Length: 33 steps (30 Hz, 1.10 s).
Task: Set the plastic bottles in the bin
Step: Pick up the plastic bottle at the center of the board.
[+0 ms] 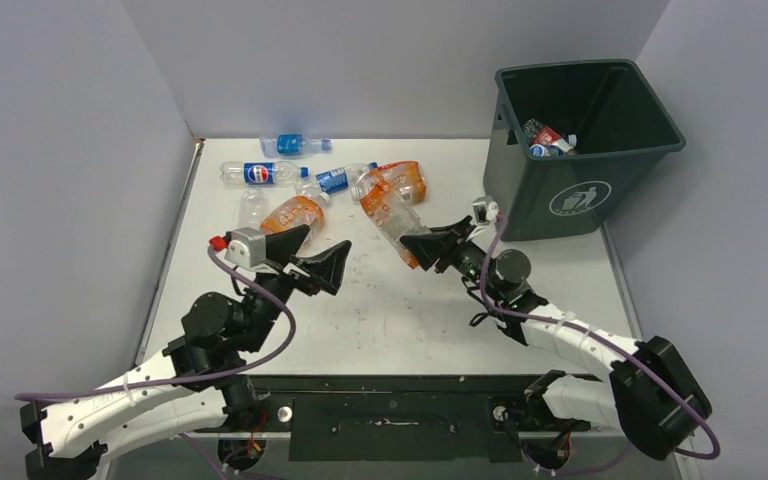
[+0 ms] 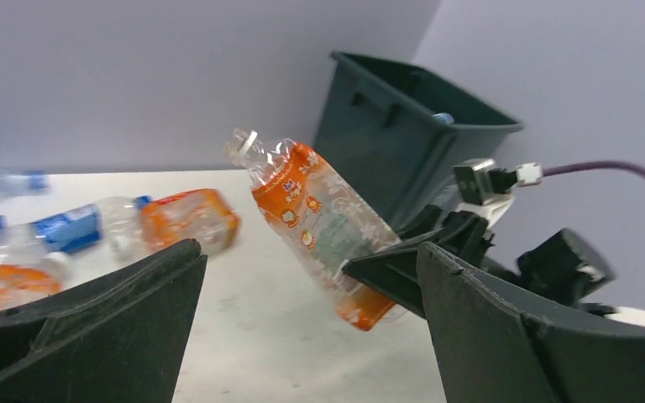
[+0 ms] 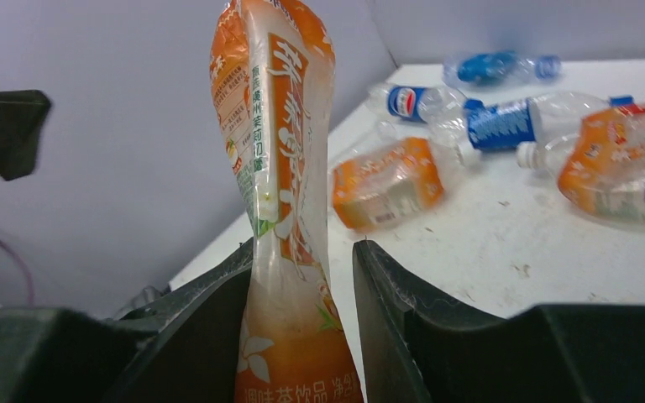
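The crushed orange bottle's base is in my right gripper, so next my left gripper takes its middle (image 1: 388, 213) before my right gripper moves to the bottle's neck.
My right gripper (image 1: 416, 250) is shut on a crushed orange-labelled plastic bottle (image 1: 388, 208) and holds it by its base above the table, neck pointing up and away. The same bottle (image 3: 273, 168) stands between the jaws in the right wrist view and shows in the left wrist view (image 2: 319, 218). The dark grey-green bin (image 1: 580, 190) stands at the far right with bottles (image 1: 550, 140) inside. My left gripper (image 1: 328, 238) is open and empty, left of the held bottle. Several bottles lie at the back: an orange one (image 1: 295, 213), a Pepsi one (image 1: 260, 173), a blue one (image 1: 295, 145).
Another orange bottle (image 1: 407, 178) and a blue-labelled clear one (image 1: 335, 178) lie just behind the held bottle. Grey walls close in the table on the left, the back and the right. The bin (image 2: 403, 143) rises behind the right arm in the left wrist view.
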Motion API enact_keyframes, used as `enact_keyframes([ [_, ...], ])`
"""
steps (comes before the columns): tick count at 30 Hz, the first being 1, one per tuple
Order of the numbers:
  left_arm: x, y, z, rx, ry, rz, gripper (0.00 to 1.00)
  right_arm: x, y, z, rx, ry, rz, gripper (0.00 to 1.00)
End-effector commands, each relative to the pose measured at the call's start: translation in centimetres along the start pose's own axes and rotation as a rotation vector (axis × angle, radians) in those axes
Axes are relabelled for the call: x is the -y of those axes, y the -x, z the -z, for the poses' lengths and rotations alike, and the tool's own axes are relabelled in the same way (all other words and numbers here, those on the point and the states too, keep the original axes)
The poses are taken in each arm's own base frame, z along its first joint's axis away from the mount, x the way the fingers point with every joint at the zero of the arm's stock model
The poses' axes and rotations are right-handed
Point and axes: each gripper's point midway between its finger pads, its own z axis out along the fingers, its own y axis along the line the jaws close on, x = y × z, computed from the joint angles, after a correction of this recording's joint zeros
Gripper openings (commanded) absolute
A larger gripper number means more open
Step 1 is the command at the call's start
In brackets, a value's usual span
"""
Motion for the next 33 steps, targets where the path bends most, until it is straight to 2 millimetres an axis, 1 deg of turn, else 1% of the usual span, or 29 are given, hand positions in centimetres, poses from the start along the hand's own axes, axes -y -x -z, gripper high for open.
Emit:
enact_keyframes([
  [1,4.8,1.2,0.6,0.001,-0.228,0.317,0.96,-6.0,4.5,2.0,0.185,0.191,-0.021,0.05],
  [2,5.5,1.2,0.6,0.002,-0.274,0.334,0.96,-7.0,4.9,2.5,0.202,0.223,-0.024,0.05],
  [5,6.7,1.3,0.0,-0.020,-0.364,0.393,0.96,-9.5,6.1,4.1,0.251,0.295,-0.039,0.05],
  [8,8.2,1.8,-0.3,-0.015,-0.501,0.454,0.96,-11.6,6.7,5.3,0.279,0.370,-0.062,0.05],
  [10,9.1,1.8,-0.5,-0.025,-0.562,0.470,0.96,-13.0,7.2,6.0,0.296,0.424,-0.077,0.05],
  [13,10.0,1.2,-1.0,-0.054,-0.602,0.466,0.97,-14.1,7.4,6.4,0.297,0.470,-0.093,0.05],
  [16,10.8,1.1,-0.8,-0.050,-0.661,0.470,1.00,-14.6,6.9,6.3,0.284,0.488,-0.097,0.05],
  [20,11.5,1.3,-0.6,-0.033,-0.711,0.491,0.87,-14.5,6.2,6.2,0.283,0.482,-0.116,0.05],
  [24,11.5,1.3,-0.7,-0.012,-0.720,0.508,0.64,-14.7,5.8,6.3,0.282,0.488,-0.127,0.05],
  [27,11.6,0.9,-1.0,-0.019,-0.718,0.510,0.44,-14.7,5.3,6.1,0.271,0.482,-0.123,0.05],
  [29,11.8,0.7,-1.0,-0.029,-0.730,0.509,0.35,-14.6,5.0,6.0,0.261,0.469,-0.120,0.05],
  [30,11.9,0.5,-1.0,-0.033,-0.741,0.504,0.31,-14.4,4.8,5.8,0.251,0.455,-0.118,0.08],
  [31,12.1,0.4,-0.9,-0.039,-0.754,0.495,0.23,-14.3,4.6,5.7,0.238,0.443,-0.117,0.21],
  [32,12.2,0.3,-0.8,-0.043,-0.762,0.483,0.15,-14.1,4.4,5.5,0.221,0.431,-0.115,0.46],
  [33,12.2,0.3,-0.9,-0.046,-0.762,0.461,0.07,-14.1,4.2,5.3,0.202,0.419,-0.111,0.74],
])
